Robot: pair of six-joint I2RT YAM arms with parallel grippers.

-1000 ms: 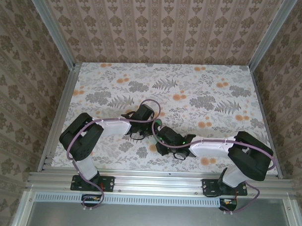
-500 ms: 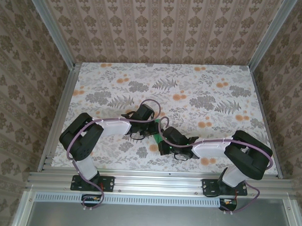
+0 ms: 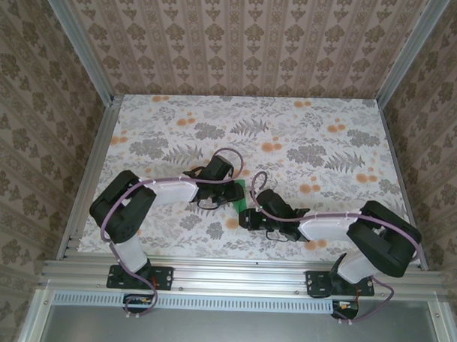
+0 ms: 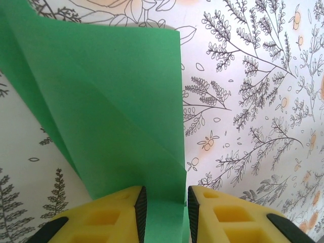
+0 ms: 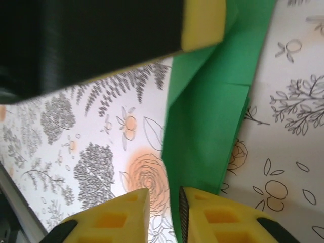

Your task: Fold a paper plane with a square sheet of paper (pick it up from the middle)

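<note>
The green paper's fold gapes beside my left gripper; my right gripper needs to pinch the paper's loose edge (image 5: 166, 157), fold it over, then press with shut fingers.
The bright-green sheet of paper (image 3: 240, 198) is creased into a folded shape and sits between the two grippers near the table's front middle. My left gripper (image 3: 234, 192) is shut on it: in the left wrist view the paper (image 4: 111, 101) runs down into the narrow gap of the left gripper (image 4: 162, 215). My right gripper (image 3: 248, 215) is open. In the right wrist view the paper (image 5: 212, 126) leans against one pad of the right gripper (image 5: 163, 215), and table shows in the rest of the gap. The left gripper's fingertip (image 5: 202, 23) shows at the top.
The floral tablecloth (image 3: 305, 136) stretches free behind the arms. Patterned walls and metal frame rails (image 3: 93, 166) close in the table on three sides. The two wrists sit very close together.
The right gripper has drawn back a little to the right and covers less of the paper. The left gripper has stayed in about the same place, and the paper is still at its fingers.
</note>
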